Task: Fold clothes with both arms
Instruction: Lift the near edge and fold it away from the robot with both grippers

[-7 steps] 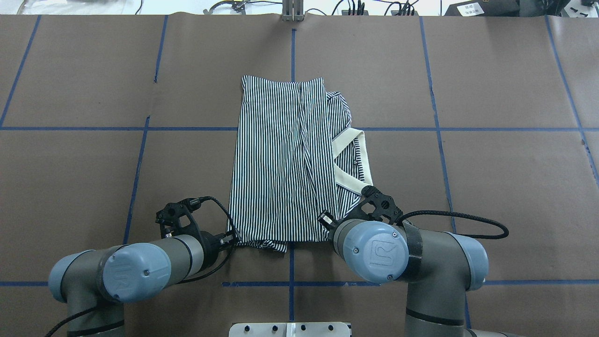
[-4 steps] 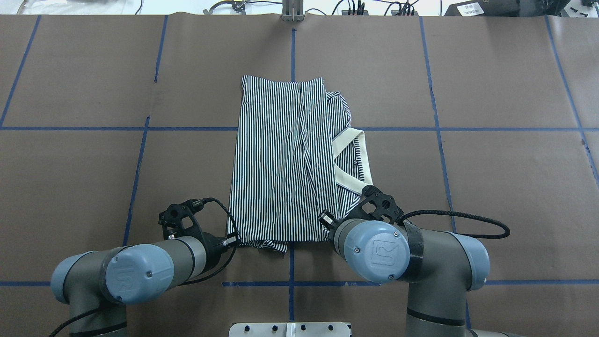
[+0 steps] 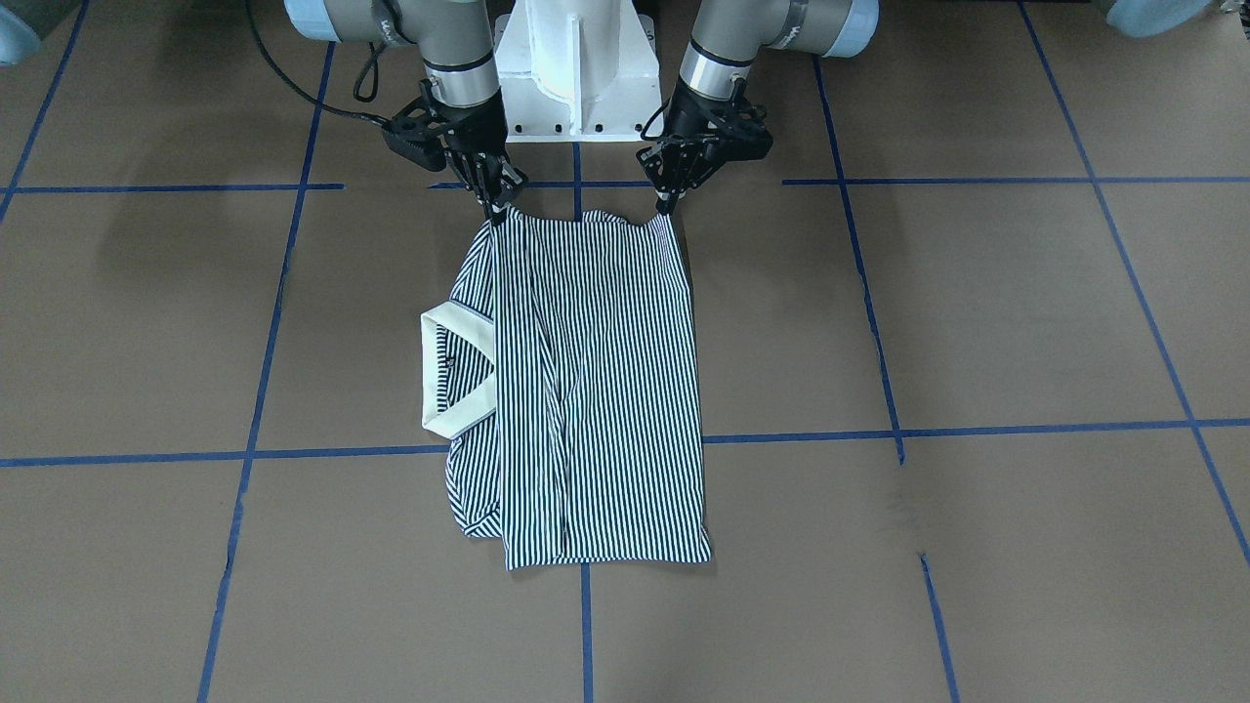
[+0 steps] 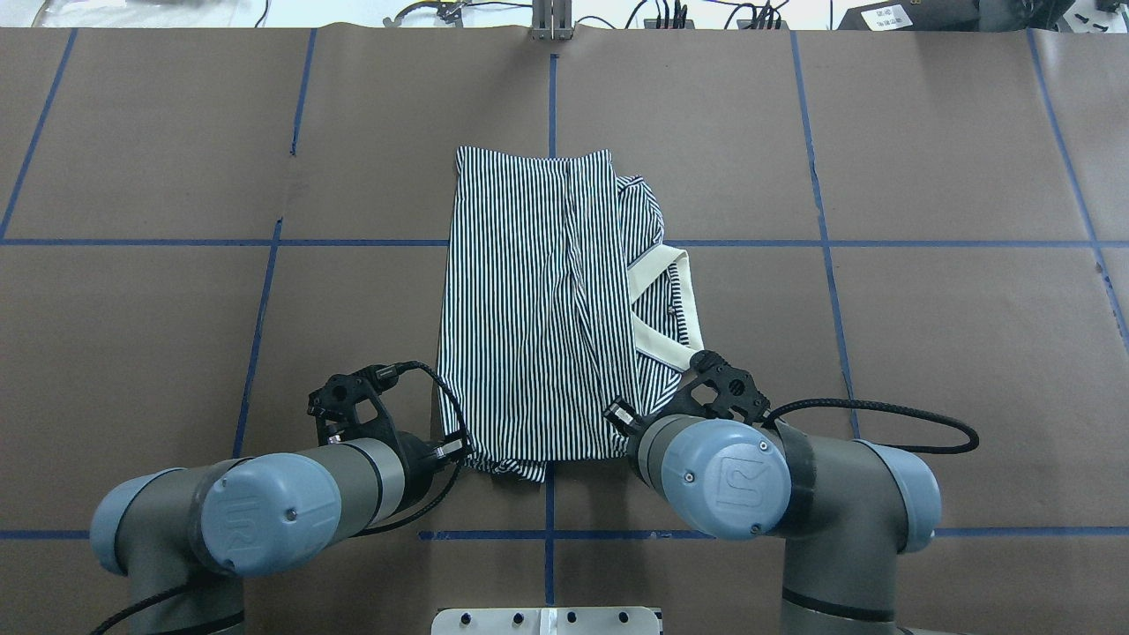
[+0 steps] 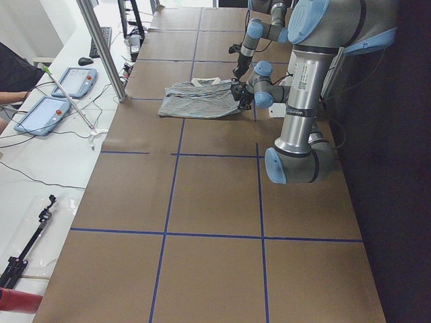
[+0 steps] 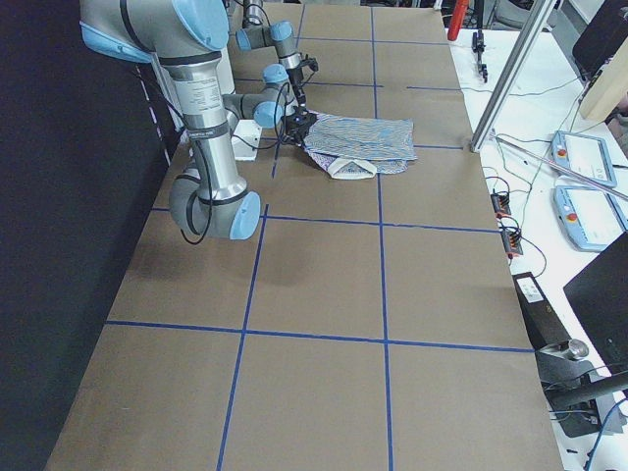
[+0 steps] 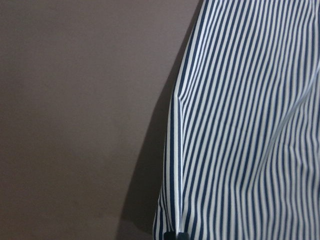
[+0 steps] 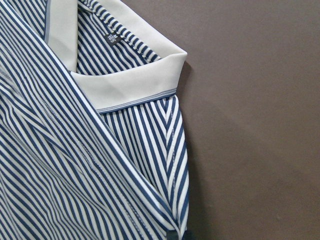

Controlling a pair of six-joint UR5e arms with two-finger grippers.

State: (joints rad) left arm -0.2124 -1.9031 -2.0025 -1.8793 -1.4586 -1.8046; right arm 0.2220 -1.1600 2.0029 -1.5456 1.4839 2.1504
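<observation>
My left gripper should release the striped shirt's near corner just past its far corner away from the collar point(image 3: 693, 504).
The navy-and-white striped polo shirt point(image 4: 529, 309) lies folded into a long strip at the table's middle. Its cream collar point(image 4: 672, 300) sticks out on my right side. In the front-facing view my left gripper point(image 3: 667, 202) pinches one near corner of the shirt point(image 3: 586, 391), and my right gripper point(image 3: 496, 213) pinches the other. The near edge between them is raised slightly and sags. Overhead, my left gripper point(image 4: 452, 451) shows at the bunched corner, while the right arm's own joint hides its fingertips. Both wrist views show striped cloth point(image 7: 250, 125) beside bare table, and the right one also the collar point(image 8: 130, 85).
Brown paper with blue tape lines point(image 4: 265, 291) covers the table. The white pedestal base point(image 3: 571, 78) stands just behind the grippers. A metal post point(image 5: 101, 47) stands at the far edge, with pendants point(image 5: 67, 81) and a person's sleeve point(image 5: 10, 70) on the white bench beyond.
My left gripper has closed on the shirt's near left corner and risen slightly, lifting the near edge. The right arm has risen slightly.
</observation>
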